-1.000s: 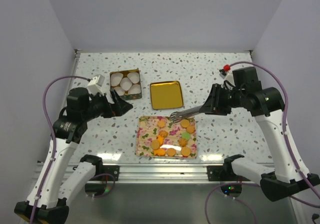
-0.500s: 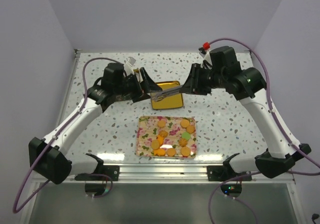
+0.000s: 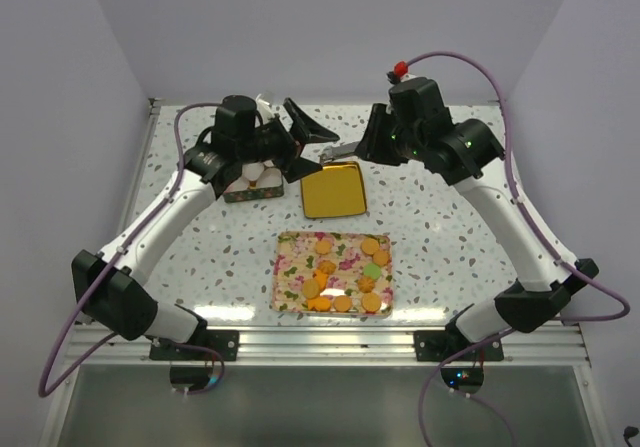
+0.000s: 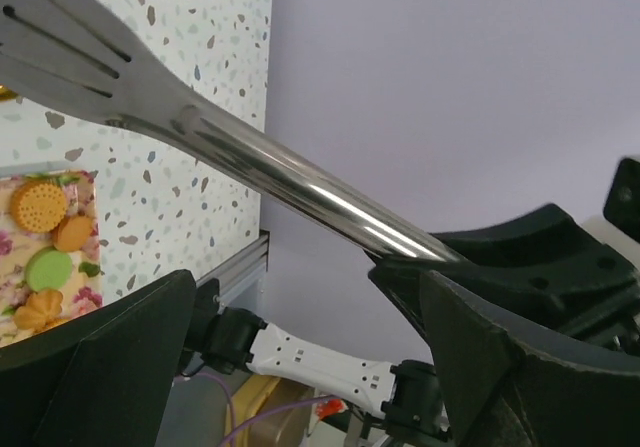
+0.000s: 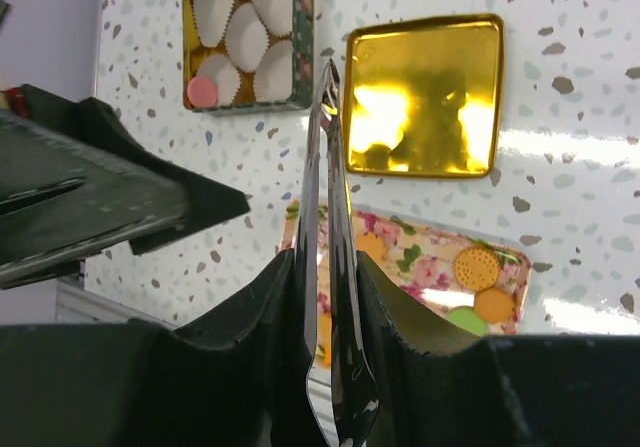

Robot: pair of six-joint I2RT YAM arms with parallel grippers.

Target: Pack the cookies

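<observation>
The robot's right gripper holds the tongs far from their slotted end, so next the left gripper steadies them while the right gripper takes the tongs' middle [image 4: 290, 182].
The cookies [image 3: 345, 272] lie on a floral tray [image 3: 290, 267] at the front centre: orange-brown rounds, some flower-shaped, one pale green [image 3: 372, 269]. They also show in the right wrist view [image 5: 478, 267] and the left wrist view [image 4: 38, 205]. My right gripper [image 3: 368, 149] is raised at the back and shut on metal tongs [image 3: 335, 153]; the right wrist view shows its jaws clamping them [image 5: 330, 267]. My left gripper [image 3: 310, 145] is open and empty, raised just left of the tongs' tip. In the left wrist view the tongs [image 4: 250, 172] cross above its spread fingers [image 4: 100, 357].
A green tin [image 3: 243, 193] with white paper cups [image 5: 245, 32] and one pink round piece [image 5: 203, 91] stands at the back left, partly under my left arm. A gold lid [image 3: 333, 188] lies beside it, behind the tray.
Both arms have lifted and swung toward the back. The tongs have gone from over the tray to above the gold lid's far edge. The left gripper has come up beside them.
</observation>
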